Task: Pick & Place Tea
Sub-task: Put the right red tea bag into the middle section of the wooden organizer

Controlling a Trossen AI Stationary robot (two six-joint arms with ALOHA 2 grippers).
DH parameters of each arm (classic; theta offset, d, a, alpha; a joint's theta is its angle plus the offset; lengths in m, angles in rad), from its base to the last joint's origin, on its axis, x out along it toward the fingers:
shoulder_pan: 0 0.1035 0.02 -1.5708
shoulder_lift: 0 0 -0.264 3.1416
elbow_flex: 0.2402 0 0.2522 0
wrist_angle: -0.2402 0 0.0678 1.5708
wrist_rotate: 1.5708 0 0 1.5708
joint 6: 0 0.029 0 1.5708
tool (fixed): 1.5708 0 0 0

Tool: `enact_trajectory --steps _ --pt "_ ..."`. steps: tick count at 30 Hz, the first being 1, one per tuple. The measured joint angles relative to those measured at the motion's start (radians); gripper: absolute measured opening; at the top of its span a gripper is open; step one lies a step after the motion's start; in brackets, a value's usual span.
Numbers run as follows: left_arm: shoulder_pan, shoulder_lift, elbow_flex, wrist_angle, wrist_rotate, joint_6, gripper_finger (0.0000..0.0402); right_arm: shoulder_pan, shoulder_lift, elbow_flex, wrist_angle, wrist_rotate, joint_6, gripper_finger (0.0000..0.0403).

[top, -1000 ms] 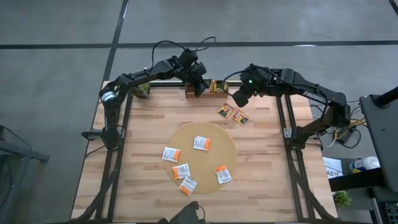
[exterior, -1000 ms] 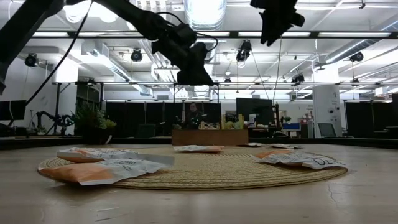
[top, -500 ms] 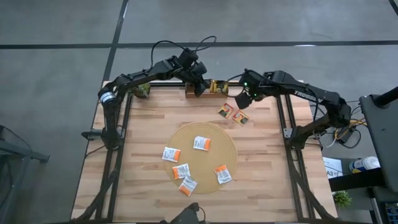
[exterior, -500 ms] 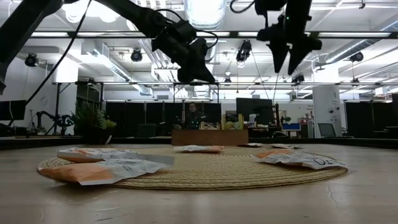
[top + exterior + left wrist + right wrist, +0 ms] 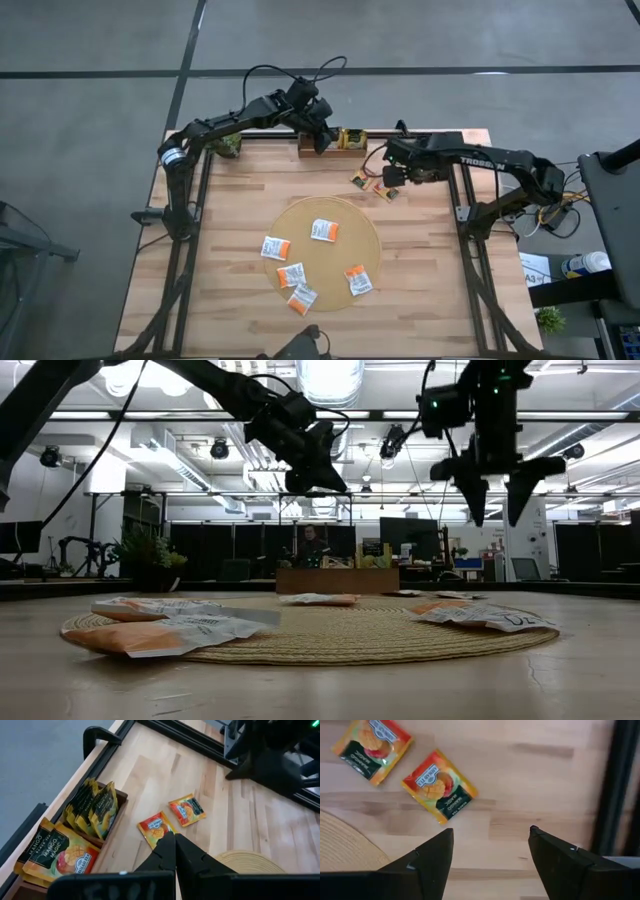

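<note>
I should next take the orange tea sachet that lies farther from the wooden tray, closing my right gripper on the sachet's black end (image 5: 391,195) (image 5: 454,802).
Two orange tea sachets (image 5: 362,178) (image 5: 387,190) lie flat on the bare wood near the far edge; the right wrist view shows them too (image 5: 372,745) (image 5: 439,782). My right gripper (image 5: 390,177) hangs open above them, fingers pointing down (image 5: 495,500) (image 5: 491,840), touching nothing. Several white-and-orange sachets (image 5: 323,230) (image 5: 276,247) (image 5: 358,280) lie on the round tan mat (image 5: 322,215). My left gripper (image 5: 322,135) is shut and hovers over the wooden tray (image 5: 345,146), which holds dark green and mango sachets (image 5: 95,807) (image 5: 55,852).
The tray stands at the table's far edge. A small dark green object (image 5: 228,147) sits at the far left corner. Black frame rails (image 5: 465,210) (image 5: 190,210) run along both sides. Bare wood lies between the mat and the far edge, and on both sides of the mat.
My right gripper has swung from beside the tray toward the near edge and come down over the two orange sachets, its arm folding in over the table's far right. The sachets have not moved.
</note>
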Motion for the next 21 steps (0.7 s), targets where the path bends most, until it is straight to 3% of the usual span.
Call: enact_trajectory --steps 9,15,21 --pt "0.000 0.000 0.001 0.001 0.000 -0.018 0.0000 0.000 0.000 -0.162 0.264 -0.062 0.081 0.0261" --pt "0.001 0.000 0.001 0.002 0.000 -0.018 0.0000 -0.016 0.015 -0.219 0.289 -0.064 0.105 0.0256" --pt "0.003 0.000 0.001 0.008 0.000 -0.018 0.0000 -0.021 0.111 -0.210 0.301 -0.105 0.074 0.0254"
